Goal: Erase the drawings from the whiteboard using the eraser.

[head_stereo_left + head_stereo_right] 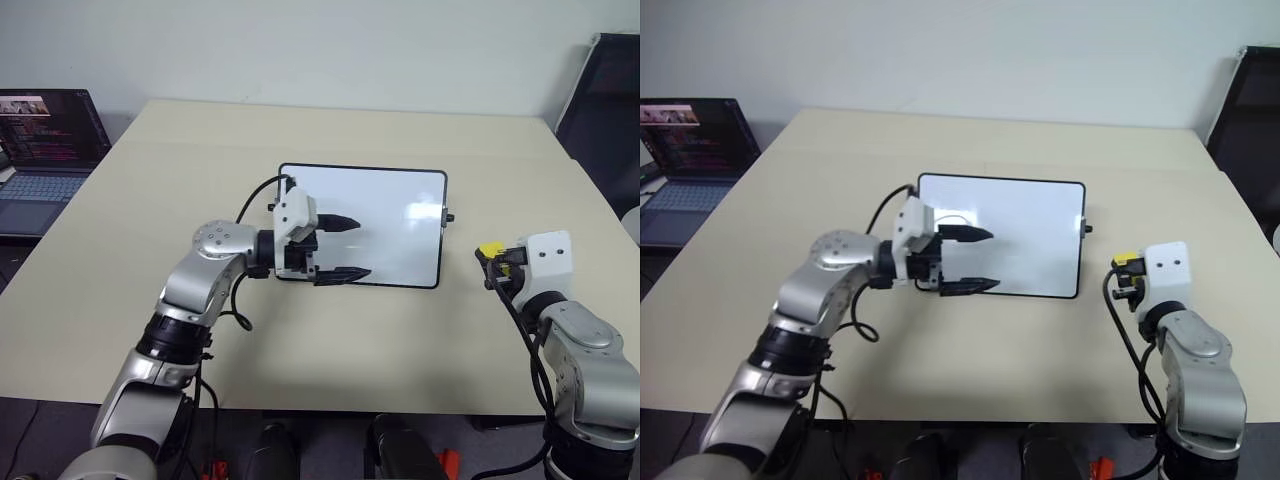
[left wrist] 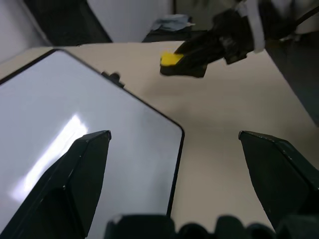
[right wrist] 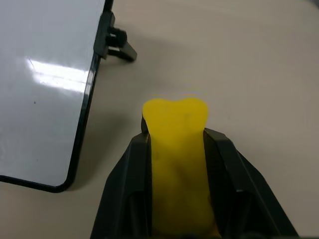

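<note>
Next, I set the yellow eraser on the bare table [image 1: 506, 264] by the whiteboard's knob side, using my right gripper.
The whiteboard [image 1: 395, 215] lies flat in the middle of the beige table, black-framed, with a small knob [image 3: 117, 37] on its right side. The drawings are out of view; the board's visible surface looks plain white. My left gripper [image 1: 360, 247] hangs open over the board's near left part, pointing right, with nothing between its fingers [image 2: 75, 184]. To the right of the board, off its edge, my right gripper [image 1: 492, 258] is shut on the yellow eraser [image 3: 178, 144], which sticks out past the fingertips above the bare table. The eraser [image 2: 171, 59] also appears beside the board.
An open laptop [image 1: 45, 150] sits on a lower surface beyond the table's left edge. A dark chair [image 1: 610, 100] stands at the back right. The table [image 1: 330, 350] has bare room in front of and behind the board.
</note>
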`<state>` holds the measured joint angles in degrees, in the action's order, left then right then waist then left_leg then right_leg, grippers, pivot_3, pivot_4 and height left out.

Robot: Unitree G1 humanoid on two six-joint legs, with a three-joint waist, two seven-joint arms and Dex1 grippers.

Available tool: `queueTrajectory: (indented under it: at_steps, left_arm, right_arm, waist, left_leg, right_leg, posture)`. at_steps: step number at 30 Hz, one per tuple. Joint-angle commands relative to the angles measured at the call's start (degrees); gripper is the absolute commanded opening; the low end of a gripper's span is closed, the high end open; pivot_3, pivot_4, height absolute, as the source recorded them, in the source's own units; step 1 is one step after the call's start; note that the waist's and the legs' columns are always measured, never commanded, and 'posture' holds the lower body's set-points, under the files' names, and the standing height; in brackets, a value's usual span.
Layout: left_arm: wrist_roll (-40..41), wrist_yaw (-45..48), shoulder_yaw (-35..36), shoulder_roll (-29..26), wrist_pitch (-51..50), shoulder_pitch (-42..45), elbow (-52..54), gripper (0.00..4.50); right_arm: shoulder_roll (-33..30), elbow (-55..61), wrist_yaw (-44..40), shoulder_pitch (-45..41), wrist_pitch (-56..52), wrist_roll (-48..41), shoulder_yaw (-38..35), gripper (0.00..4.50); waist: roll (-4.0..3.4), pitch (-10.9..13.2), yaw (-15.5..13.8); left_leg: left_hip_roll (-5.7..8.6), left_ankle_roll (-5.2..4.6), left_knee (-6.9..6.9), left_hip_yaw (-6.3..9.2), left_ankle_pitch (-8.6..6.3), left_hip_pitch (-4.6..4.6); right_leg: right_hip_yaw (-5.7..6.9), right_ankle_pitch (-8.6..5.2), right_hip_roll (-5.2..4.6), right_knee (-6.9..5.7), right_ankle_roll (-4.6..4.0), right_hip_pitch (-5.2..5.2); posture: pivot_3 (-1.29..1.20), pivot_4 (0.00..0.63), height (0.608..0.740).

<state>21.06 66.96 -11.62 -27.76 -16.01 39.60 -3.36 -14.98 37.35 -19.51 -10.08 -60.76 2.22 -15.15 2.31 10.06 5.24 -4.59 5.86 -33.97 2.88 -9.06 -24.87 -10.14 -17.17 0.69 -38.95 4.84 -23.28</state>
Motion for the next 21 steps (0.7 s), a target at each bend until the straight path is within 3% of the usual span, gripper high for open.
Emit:
queueTrajectory:
  at_steps: [1, 15, 16, 21]
  left_arm:
    - [-1.1, 2.5, -1.7, 2.0, 3.1, 2.9, -1.8, 4.50]
    - [-6.0, 5.2, -5.5, 9.3, 9.1, 7.5, -7.8, 4.50]
    - [-6.0, 5.1, -5.4, 9.4, 9.1, 7.5, -7.7, 4.50]
    - [-5.8, 4.8, -5.4, 9.6, 8.3, 7.2, -6.8, 4.50]
  right_arm:
    - [-0.4, -3.6, 1.8, -1.8, 1.1, -1.5, -2.6, 1.10]
    - [-3.6, -20.7, 5.1, -6.9, 7.1, -5.9, -6.2, 1.10]
    - [-3.8, -21.6, 5.3, -6.9, 7.6, -6.1, -6.3, 1.45]
    - [-4.4, -25.0, 5.8, -7.3, 10.5, -7.1, -6.0, 1.45]
  waist:
    - [0.00, 0.0, -0.1]
    - [-0.12, 0.1, -0.2]
    - [-0.12, 0.1, -0.2]
    - [-0.15, 0.1, -0.3]
  left_leg:
    - [0.00, 0.00, 0.01, 0.00, 0.00, -0.01]
    - [0.01, -0.01, 0.05, 0.02, -0.01, -0.04]
    - [0.02, -0.01, 0.05, 0.02, -0.01, -0.04]
    - [0.02, -0.01, 0.04, 0.03, -0.01, -0.04]
  right_leg:
    - [0.01, 0.00, 0.00, 0.00, 0.01, 0.00]
    - [0.02, 0.14, 0.01, 0.03, 0.35, 0.03]
    - [0.02, 0.14, 0.01, 0.03, 0.36, 0.03]
    - [0.01, 0.14, 0.01, 0.03, 0.37, 0.04]
  posture:
    - [0.00, 0.150, 0.740]
    - [0.00, 0.150, 0.740]
    - [0.00, 0.150, 0.740]
    - [0.00, 0.150, 0.740]
